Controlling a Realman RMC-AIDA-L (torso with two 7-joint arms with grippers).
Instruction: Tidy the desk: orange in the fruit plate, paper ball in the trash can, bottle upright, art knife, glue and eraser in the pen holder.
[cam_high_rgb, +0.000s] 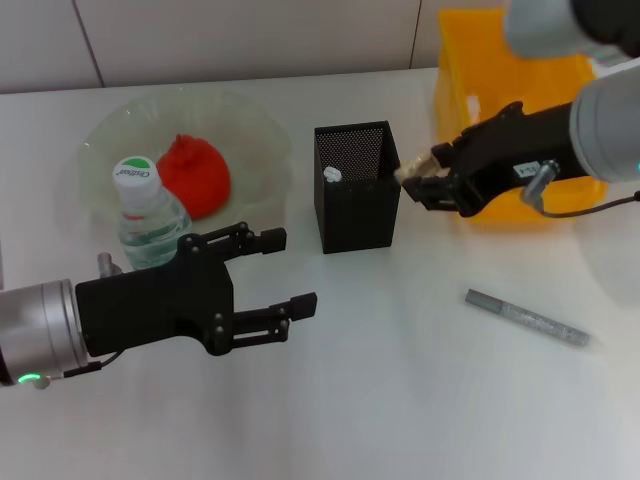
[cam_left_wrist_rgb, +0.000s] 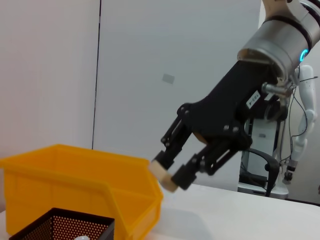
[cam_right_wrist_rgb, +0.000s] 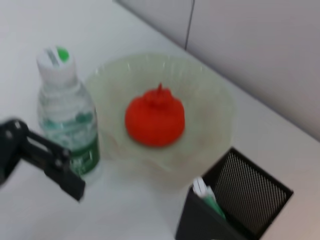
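The robot's right gripper will release the tan eraser inside the black pen holder's open top (cam_high_rgb: 358, 153) (cam_right_wrist_rgb: 246, 196), behind the art knife.
My right gripper (cam_high_rgb: 414, 180) is shut on the tan eraser (cam_high_rgb: 408, 173) just right of the pen holder's (cam_high_rgb: 357, 190) top rim; the left wrist view shows the eraser (cam_left_wrist_rgb: 161, 171) pinched above the desk. The glue (cam_high_rgb: 332, 174) stands inside the holder. The orange (cam_high_rgb: 195, 175) lies in the fruit plate (cam_high_rgb: 250, 120). The bottle (cam_high_rgb: 145, 215) stands upright beside the plate. The grey art knife (cam_high_rgb: 527, 318) lies flat on the desk at the right. My left gripper (cam_high_rgb: 290, 270) hovers open and empty, just right of the bottle. The paper ball is partly in view inside the yellow trash can.
The yellow trash can (cam_high_rgb: 500, 80) stands at the back right, behind my right arm, and its inside partly shows. The white desk (cam_high_rgb: 380, 400) stretches bare between the left gripper and the art knife.
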